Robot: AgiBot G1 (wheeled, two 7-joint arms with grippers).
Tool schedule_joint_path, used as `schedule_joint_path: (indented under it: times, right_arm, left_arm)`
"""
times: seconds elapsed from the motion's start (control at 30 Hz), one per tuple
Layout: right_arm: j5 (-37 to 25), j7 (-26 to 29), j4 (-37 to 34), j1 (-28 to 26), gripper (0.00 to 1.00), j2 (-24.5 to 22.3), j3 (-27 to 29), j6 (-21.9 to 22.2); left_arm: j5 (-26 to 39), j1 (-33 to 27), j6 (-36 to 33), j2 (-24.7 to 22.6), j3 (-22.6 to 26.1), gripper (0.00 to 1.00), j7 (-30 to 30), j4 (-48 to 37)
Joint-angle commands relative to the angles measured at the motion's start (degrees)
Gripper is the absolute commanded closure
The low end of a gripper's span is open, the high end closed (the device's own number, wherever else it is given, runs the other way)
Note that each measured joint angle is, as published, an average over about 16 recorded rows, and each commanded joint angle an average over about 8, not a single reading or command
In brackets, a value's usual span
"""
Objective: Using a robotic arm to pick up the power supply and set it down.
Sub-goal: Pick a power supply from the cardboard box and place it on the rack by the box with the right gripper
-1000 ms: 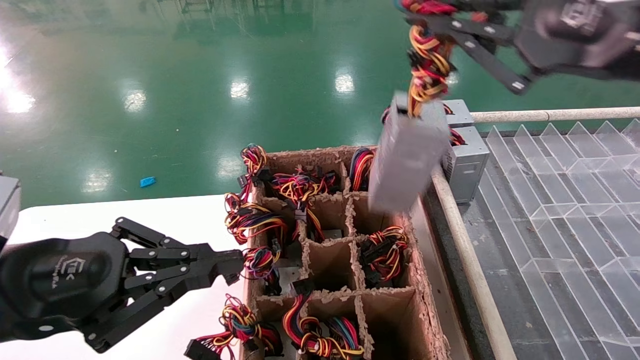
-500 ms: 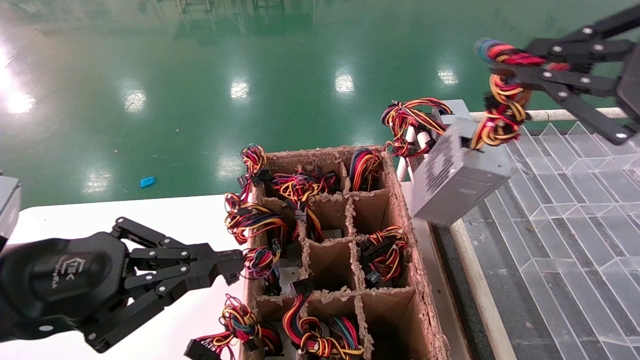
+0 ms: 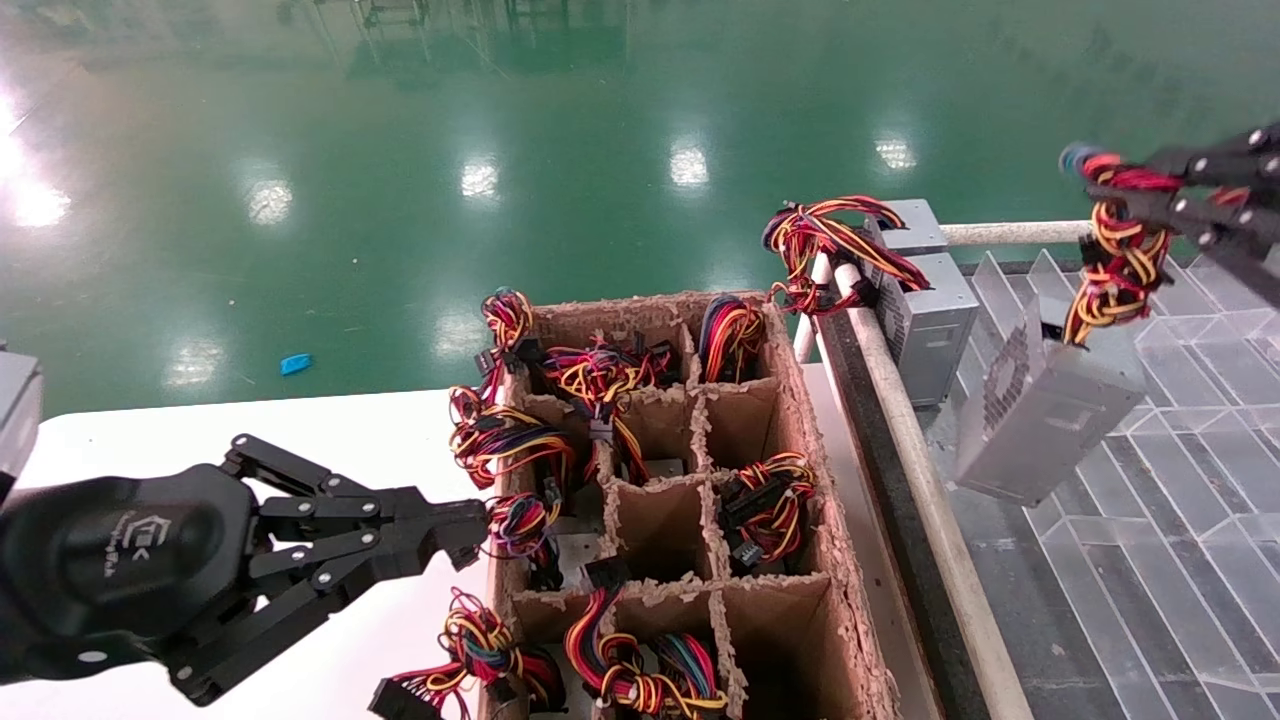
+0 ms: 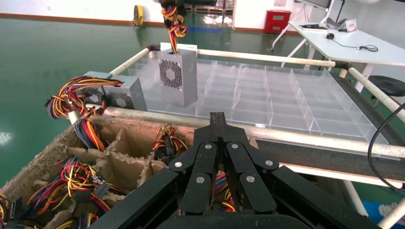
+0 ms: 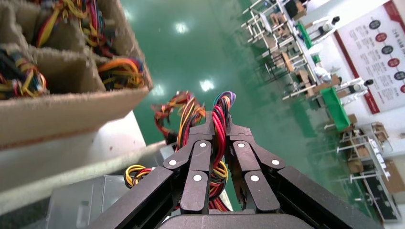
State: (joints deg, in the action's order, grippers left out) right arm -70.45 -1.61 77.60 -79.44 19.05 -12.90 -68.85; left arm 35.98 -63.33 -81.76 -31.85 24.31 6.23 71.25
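I should use my right gripper to set the power supply down and let go of it beside the standing grey boxes, close to the pale rail point(image 3: 960, 434). The power supply now hangs over the divided tray.
The power supply point(image 3: 1045, 410), a grey metal box with a honeycomb vent face, hangs tilted over the clear divided tray point(image 3: 1150, 540). It dangles from its red, yellow and black wire bundle point(image 3: 1115, 265). Of the robotic arm only its black claw shows: my right gripper point(image 3: 1100, 185), at the right edge, is shut on that bundle point(image 5: 218, 117). The left wrist view shows the box point(image 4: 177, 76) hanging over the tray's near left part. My left gripper point(image 3: 470, 530) is shut and holds nothing, low over the white table beside the cardboard box.
A cardboard box point(image 3: 805, 400) with dividers holds several wire bundles. A pale rail point(image 3: 920, 480) runs between it and the tray. Two other grey boxes point(image 3: 925, 310) with a wire tangle stand at the tray's far left corner. Green floor lies beyond.
My right gripper has carried the hanging power supply to the right, from above the cardboard box, across the rail, to over the clear tray, and lower. The left gripper has not moved.
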Motion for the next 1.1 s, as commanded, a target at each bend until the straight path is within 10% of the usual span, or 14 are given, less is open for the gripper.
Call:
schedule_joint_path:
  times: [0.03,1.1]
  right_arm:
    - [-0.93,-0.26,0.01,0.82,1.0,-0.02,-0.27,0.78]
    - [-15.0,2.52,0.32,6.03,1.0,9.7,-4.94,17.02]
  left_arm:
    - [0.0,0.0,0.0,0.0,0.0,1.0,0.0,0.0]
    - [0.0,0.0,0.0,0.0,0.0,1.0,0.0,0.0]
